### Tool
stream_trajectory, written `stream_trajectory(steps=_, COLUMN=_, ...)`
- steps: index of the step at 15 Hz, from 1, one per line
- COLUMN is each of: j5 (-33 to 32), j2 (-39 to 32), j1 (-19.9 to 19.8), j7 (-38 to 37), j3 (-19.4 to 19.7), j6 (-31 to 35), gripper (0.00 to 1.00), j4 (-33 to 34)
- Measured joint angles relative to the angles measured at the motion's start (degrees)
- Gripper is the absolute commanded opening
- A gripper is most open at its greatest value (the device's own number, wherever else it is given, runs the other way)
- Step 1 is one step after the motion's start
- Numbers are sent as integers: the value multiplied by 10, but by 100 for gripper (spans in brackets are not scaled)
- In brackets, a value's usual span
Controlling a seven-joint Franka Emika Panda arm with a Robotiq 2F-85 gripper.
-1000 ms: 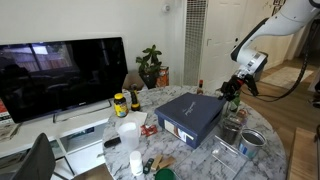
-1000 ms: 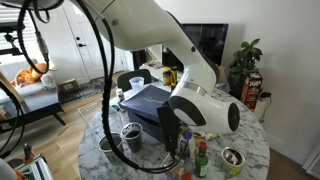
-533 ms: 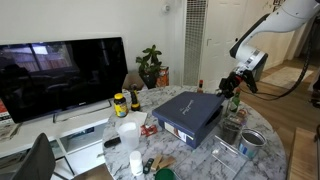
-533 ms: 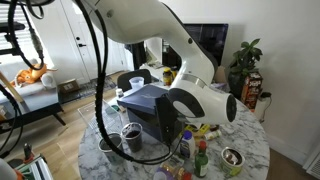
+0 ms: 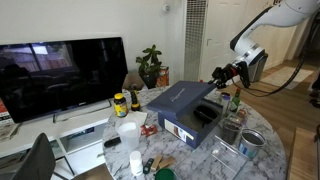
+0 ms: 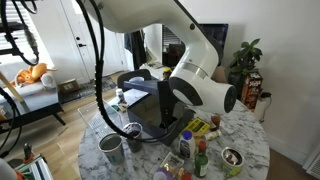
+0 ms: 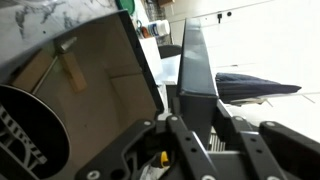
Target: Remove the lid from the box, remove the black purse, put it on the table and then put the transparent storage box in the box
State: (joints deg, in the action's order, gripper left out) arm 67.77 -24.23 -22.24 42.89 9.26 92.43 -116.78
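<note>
The robot's gripper should release the lid on the marble table (image 5: pixel 162 97) between the navy-blue box and the plant.
The navy-blue box (image 5: pixel 185 128) stands in the middle of the round marble table (image 5: pixel 262 158). Its lid (image 5: pixel 182 96) is tilted up off it, high on the gripper's side and low on the far side. My gripper (image 5: pixel 222 75) is shut on the lid's raised edge. In the wrist view the lid's rim (image 7: pixel 195 60) runs between my fingers (image 7: pixel 232 128), with the open box's inside (image 7: pixel 90 80) to the left. A dark shape inside the box looks like the black purse (image 5: pixel 205 115). A small clear container near the table's front may be the transparent storage box (image 5: pixel 226 149).
Around the box stand a round metal tin (image 5: pixel 252 143), a metal cup (image 5: pixel 232 130), a green bottle (image 5: pixel 236 102), a white cup (image 5: pixel 128 134) and a yellow-lidded jar (image 5: pixel 120 104). A television (image 5: pixel 62 75) and a plant (image 5: pixel 151 66) are behind. The arm's bulky links (image 6: pixel 205 95) hang over the table.
The lid lay flat on the box; now its gripper-side edge has swung up, baring the box's inside. The gripper has risen and moved with it.
</note>
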Motion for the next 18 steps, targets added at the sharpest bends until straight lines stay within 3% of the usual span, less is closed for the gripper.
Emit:
stream_trajectory(steps=6, j5=98, j2=8, j1=25, j7=-17, j3=0, j6=29, gripper=9, j4=31)
stream_trajectory(steps=11, j5=126, j2=7, j1=74, j7=-44, j3=0, j6=175, gripper=9, j4=69)
stream_trajectory(steps=18, j5=98, j2=-8, j1=121, j7=-114, j3=-2, j6=375, gripper=9, j4=137)
